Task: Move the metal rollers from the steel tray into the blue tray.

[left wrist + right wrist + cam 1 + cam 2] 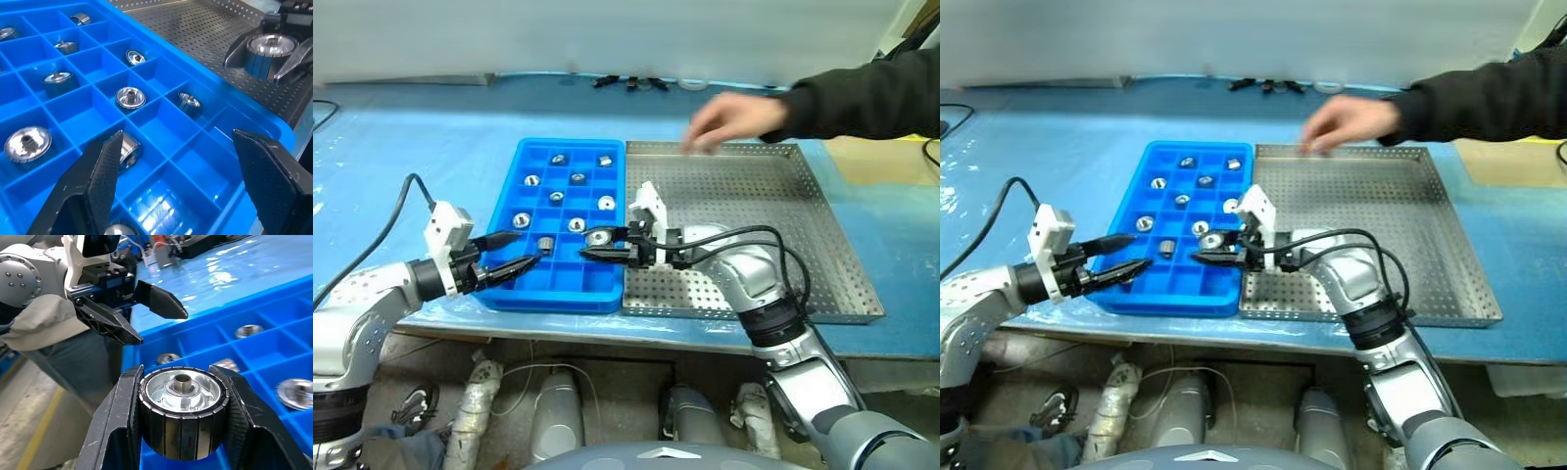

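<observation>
The robot's right gripper needs to release the metal roller, now held over the blue tray, in the blue tray's front row (573,278), diagonally nearer than the left gripper's fingers.
The blue tray (558,298) lies left of the steel tray (754,186), the two side by side. Several metal rollers (577,178) sit in the blue tray's compartments. My right gripper (595,247) hangs over the blue tray's right front part, shut on one metal roller (182,401) that fills the space between its fingers. My left gripper (525,249) is open and holds nothing, low over the blue tray's front left compartments, its tips pointing toward the right gripper. In the left wrist view, rollers (130,97) lie just beyond the open fingers.
A person's hand (729,119) in a dark sleeve reaches in from the right over the steel tray's far rim. Small dark items (628,83) lie at the back of the blue-covered table. The table's front edge runs just in front of both trays.
</observation>
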You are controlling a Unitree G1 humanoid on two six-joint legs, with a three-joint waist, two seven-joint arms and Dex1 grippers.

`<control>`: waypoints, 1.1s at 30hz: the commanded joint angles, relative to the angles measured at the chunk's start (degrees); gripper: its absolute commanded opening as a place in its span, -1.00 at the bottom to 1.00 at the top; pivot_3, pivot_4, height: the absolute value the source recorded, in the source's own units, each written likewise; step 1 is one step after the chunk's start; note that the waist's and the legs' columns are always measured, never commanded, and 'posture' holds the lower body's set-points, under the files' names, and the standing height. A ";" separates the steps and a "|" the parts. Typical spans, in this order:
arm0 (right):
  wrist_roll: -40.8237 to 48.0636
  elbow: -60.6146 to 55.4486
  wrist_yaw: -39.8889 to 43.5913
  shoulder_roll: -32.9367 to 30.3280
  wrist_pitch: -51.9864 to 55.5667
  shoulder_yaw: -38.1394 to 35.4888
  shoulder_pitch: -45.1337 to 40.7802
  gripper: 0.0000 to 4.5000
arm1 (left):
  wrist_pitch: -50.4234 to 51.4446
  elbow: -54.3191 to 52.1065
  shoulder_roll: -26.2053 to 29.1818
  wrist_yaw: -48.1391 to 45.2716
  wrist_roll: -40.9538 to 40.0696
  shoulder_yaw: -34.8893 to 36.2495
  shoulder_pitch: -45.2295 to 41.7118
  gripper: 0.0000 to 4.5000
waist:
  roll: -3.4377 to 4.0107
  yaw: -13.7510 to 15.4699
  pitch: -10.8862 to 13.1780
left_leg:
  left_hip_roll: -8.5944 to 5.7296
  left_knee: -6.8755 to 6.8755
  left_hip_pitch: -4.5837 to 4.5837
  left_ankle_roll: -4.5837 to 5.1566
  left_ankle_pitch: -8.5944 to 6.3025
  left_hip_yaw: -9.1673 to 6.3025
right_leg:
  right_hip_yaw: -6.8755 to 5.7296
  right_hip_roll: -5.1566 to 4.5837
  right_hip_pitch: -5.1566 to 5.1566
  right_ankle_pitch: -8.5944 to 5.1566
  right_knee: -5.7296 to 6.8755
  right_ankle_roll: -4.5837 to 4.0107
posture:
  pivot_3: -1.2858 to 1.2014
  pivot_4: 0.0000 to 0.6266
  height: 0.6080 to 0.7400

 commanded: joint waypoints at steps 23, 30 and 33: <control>-10.02 10.97 -3.27 11.17 -6.07 8.65 -1.21 -0.25 | 1.04 -1.05 0.57 3.57 -3.33 -3.78 -5.21 0.66 | -0.10 0.09 -0.06 | -0.02 -0.13 0.14 -0.20 0.12 -0.03 | 0.00 0.06 0.00 0.00 0.05 -0.02 | 0.14 -0.52 1.00; -12.49 13.08 -3.05 10.80 -8.54 8.65 -2.11 -0.25 | 0.20 0.31 0.55 3.06 -3.02 -4.61 -6.03 0.66 | -0.12 0.19 -0.07 | -0.02 -0.13 0.14 -0.26 0.16 -0.07 | 0.00 0.05 0.03 0.01 0.11 -0.02 | 0.14 -0.52 1.00; -12.79 13.07 -2.58 10.26 -9.51 8.10 -2.03 0.07 | -0.07 0.45 0.41 3.04 -2.99 -4.91 -6.17 0.66 | -0.14 0.27 -0.08 | -0.02 -0.12 0.15 -0.27 0.16 -0.09 | 0.00 0.05 0.06 0.01 0.12 -0.02 | 0.13 -0.52 1.00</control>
